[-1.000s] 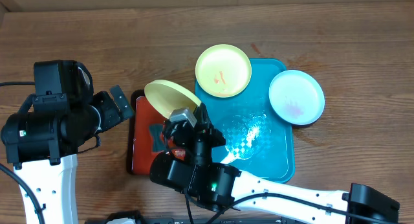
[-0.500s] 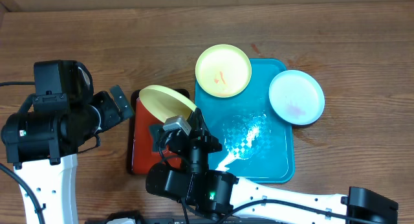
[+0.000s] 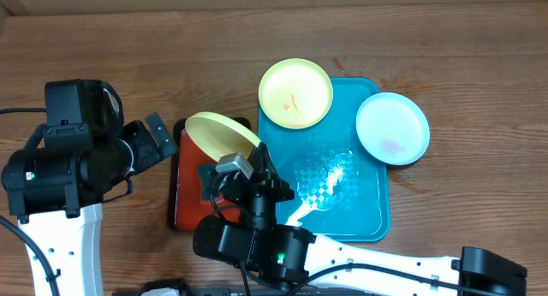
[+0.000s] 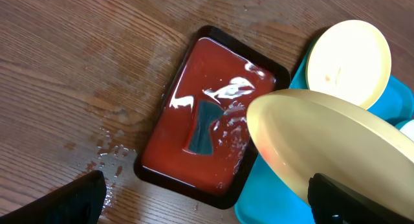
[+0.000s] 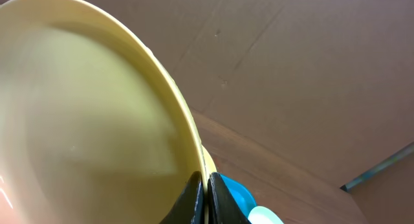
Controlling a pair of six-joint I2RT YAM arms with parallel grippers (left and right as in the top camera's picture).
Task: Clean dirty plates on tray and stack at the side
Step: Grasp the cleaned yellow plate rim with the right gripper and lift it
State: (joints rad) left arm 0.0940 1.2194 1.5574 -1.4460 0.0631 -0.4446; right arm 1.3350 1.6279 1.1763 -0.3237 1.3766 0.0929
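I should put down the pale yellow-green plate with my right gripper on the bare wood (image 3: 475, 156) beside the white plate, off the blue tray.
My right gripper (image 3: 246, 156) is shut on the rim of a pale yellow-green plate (image 3: 218, 132) and holds it tilted above the red tray (image 3: 184, 202). In the right wrist view its fingers (image 5: 207, 188) pinch the plate (image 5: 84, 114). The plate also shows in the left wrist view (image 4: 336, 146). A second yellow-green plate (image 3: 295, 92) with orange specks lies on the blue tray's (image 3: 355, 215) far left corner. A white plate (image 3: 392, 127) with a pink smear lies on the tray's right edge. My left gripper (image 4: 207, 201) is open and empty, over the bare wood just left of the red tray.
The red tray with a black rim (image 4: 213, 114) is wet and holds a dark patch in its middle. Water drops (image 4: 107, 153) lie on the wood to its left. The blue tray's base (image 3: 330, 180) is glossy and wet. Bare wood tabletop (image 3: 462, 56) surrounds both trays.
My right gripper has shifted the yellow-green plate slightly to the left, over the red tray. It has held still for the last half second.
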